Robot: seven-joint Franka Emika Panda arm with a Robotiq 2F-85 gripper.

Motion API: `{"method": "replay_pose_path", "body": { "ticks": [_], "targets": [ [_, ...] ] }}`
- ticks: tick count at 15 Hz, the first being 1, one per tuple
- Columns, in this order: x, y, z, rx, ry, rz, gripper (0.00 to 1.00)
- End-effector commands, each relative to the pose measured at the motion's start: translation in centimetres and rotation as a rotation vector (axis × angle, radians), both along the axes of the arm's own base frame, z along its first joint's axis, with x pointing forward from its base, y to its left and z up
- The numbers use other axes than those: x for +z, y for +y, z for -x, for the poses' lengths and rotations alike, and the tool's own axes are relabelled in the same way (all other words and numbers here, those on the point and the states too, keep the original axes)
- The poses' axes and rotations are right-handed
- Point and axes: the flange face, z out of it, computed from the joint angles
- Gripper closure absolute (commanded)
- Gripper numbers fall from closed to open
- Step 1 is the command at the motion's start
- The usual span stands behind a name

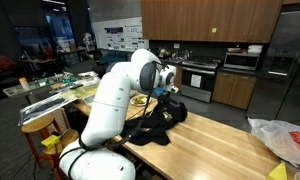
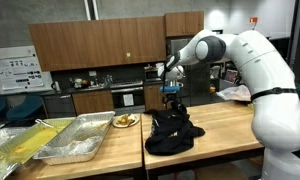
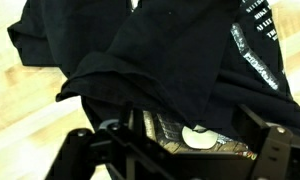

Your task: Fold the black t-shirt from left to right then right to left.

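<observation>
I should next bring my gripper to the far edge [image 1: 178, 103] of the black t-shirt, on the side toward the oven, and close it there.
The black t-shirt [image 1: 156, 125] lies crumpled in a heap on the wooden table [image 1: 215, 150], also seen in an exterior view [image 2: 175, 133]. In the wrist view its black folds [image 3: 160, 50] fill most of the frame, and part of its brown, orange and white print [image 3: 195, 133] shows under a fold. My gripper [image 1: 168, 96] hangs just above the heap in both exterior views [image 2: 171, 97]. In the wrist view its fingers stand wide apart on either side of the print, so the gripper [image 3: 180, 140] is open and holds nothing.
A white-and-red plastic bag [image 1: 283, 140] lies at one end of the table, also seen in an exterior view [image 2: 236, 93]. Metal trays [image 2: 82, 137] and a plate of food [image 2: 125, 121] sit on the adjoining table. A kitchen counter and oven stand behind.
</observation>
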Motion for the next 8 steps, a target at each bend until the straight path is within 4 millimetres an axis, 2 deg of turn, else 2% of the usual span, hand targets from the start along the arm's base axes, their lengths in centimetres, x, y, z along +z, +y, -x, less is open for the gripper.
{"method": "replay_pose_path", "body": {
  "ticks": [1, 4, 8],
  "targets": [
    [1.3, -0.9, -0.2, -0.053, -0.05, 0.018, 0.0],
    [2.7, -2.2, -1.6, -0.055, -0.099, 0.088, 0.0],
    [5.0, -5.3, -3.5, -0.002, -0.16, 0.177, 0.0]
  ]
}}
